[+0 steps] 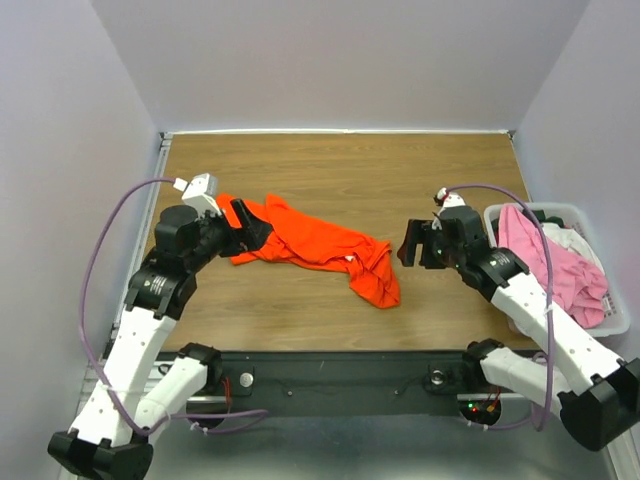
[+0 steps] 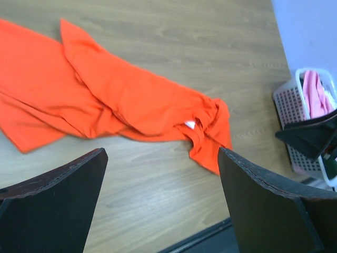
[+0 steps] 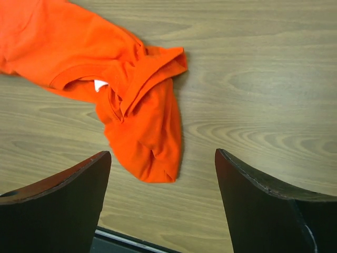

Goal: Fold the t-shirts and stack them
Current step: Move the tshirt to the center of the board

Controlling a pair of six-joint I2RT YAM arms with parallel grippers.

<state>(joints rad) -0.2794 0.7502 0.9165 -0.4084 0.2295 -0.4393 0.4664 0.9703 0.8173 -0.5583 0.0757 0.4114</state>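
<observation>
Next, I close my left gripper on the near-side corner (image 1: 237, 261) (image 2: 25, 149) of the orange t-shirt, at the end farthest from the white plastic bin.
A bright orange t-shirt (image 1: 320, 247) lies crumpled in a long strip across the middle of the wooden table; it also shows in the left wrist view (image 2: 131, 100) and the right wrist view (image 3: 121, 89). My left gripper (image 1: 250, 226) is open and empty at the shirt's left end. My right gripper (image 1: 412, 245) is open and empty just right of the shirt's bunched right end. A pink t-shirt (image 1: 550, 265) and a white one (image 1: 578, 240) lie in the bin.
A white plastic bin (image 1: 612, 325) stands at the table's right edge, also showing in the left wrist view (image 2: 288, 105). Grey walls enclose the table on three sides. A black rail (image 1: 340, 375) runs along the near edge.
</observation>
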